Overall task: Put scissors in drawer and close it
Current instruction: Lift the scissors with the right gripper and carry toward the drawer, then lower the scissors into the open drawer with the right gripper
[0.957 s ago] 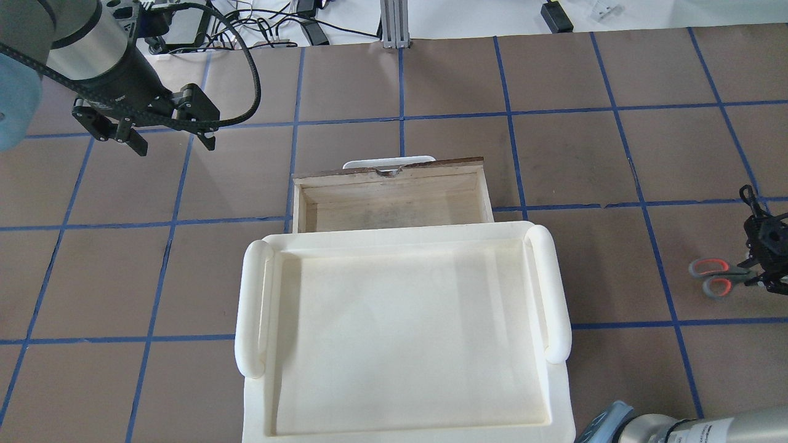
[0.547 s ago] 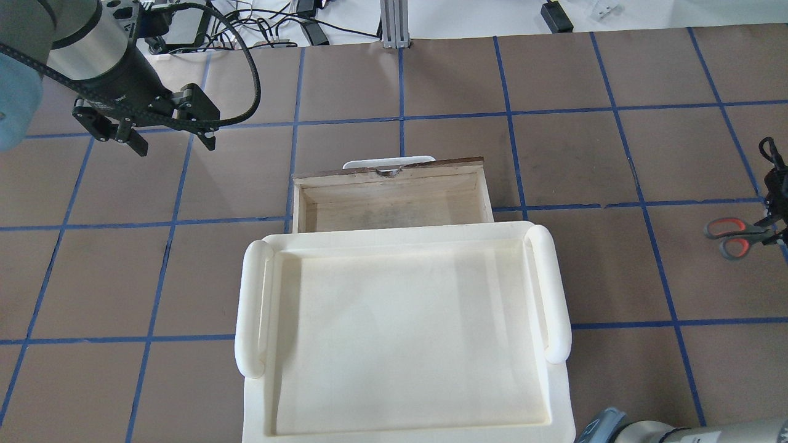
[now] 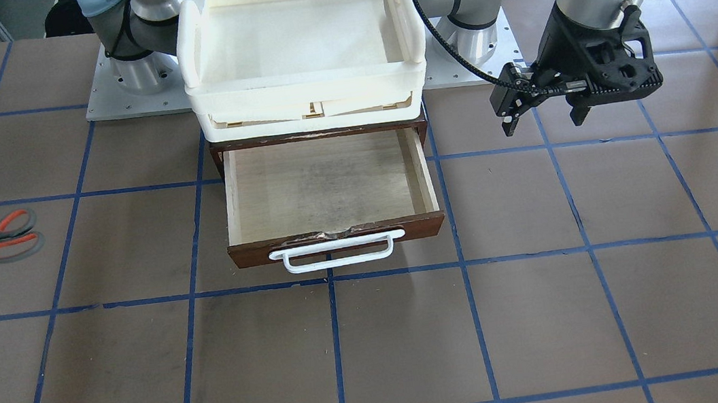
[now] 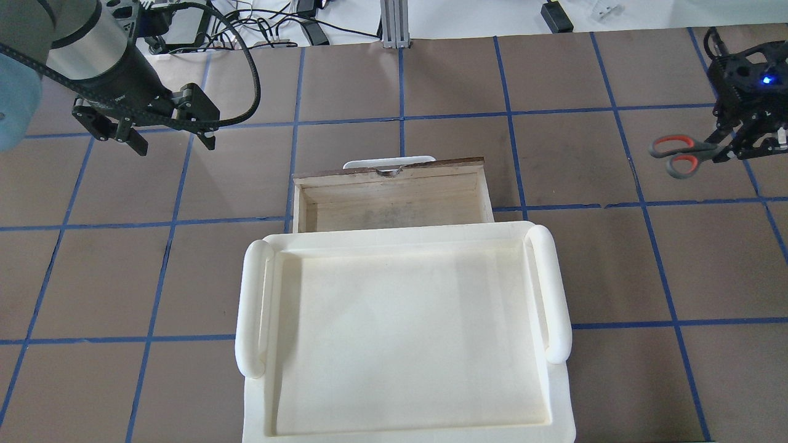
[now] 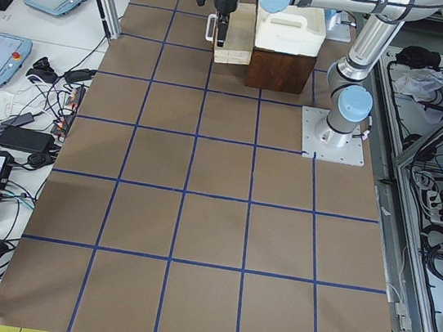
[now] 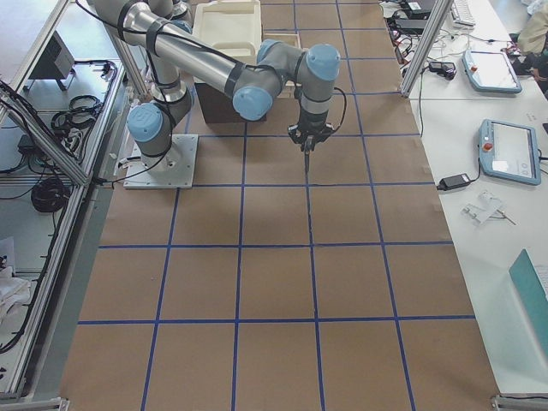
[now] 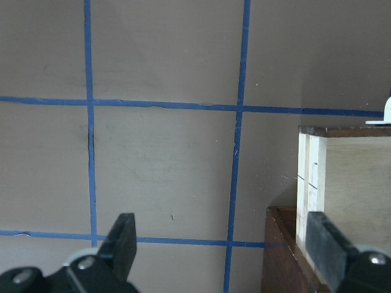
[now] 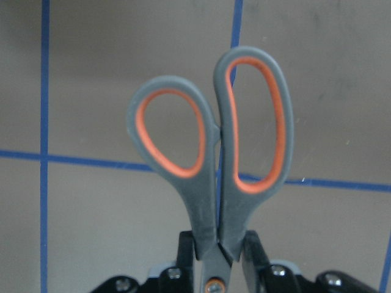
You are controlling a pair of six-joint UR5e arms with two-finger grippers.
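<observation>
Next, my right gripper lets go of the scissors on the drawer's wooden bottom, close behind the front panel (image 3: 347, 203) with the white handle.
The scissors (image 4: 680, 154), grey handles with orange-red inner loops, are held by their blades in my right gripper (image 4: 727, 147), lifted above the table to the right of the drawer, handles pointing toward it. They also show in the front view (image 3: 4, 237) and close up in the right wrist view (image 8: 211, 159). The wooden drawer (image 4: 388, 175) is pulled open and empty, white handle at its front (image 3: 331, 254). My left gripper (image 4: 174, 146) is open and empty, above the table left of the drawer; the drawer's corner (image 7: 311, 177) shows beside it.
A cream-white plastic tray (image 4: 255, 307) sits on top of the dark brown cabinet (image 3: 216, 154) that holds the drawer. The table is brown with blue tape lines. Cables and devices lie beyond the far edge (image 4: 277, 24).
My right gripper has carried the scissors away from the robot, from the near right of the table to the far right, and a little toward the drawer. The left arm has not moved.
</observation>
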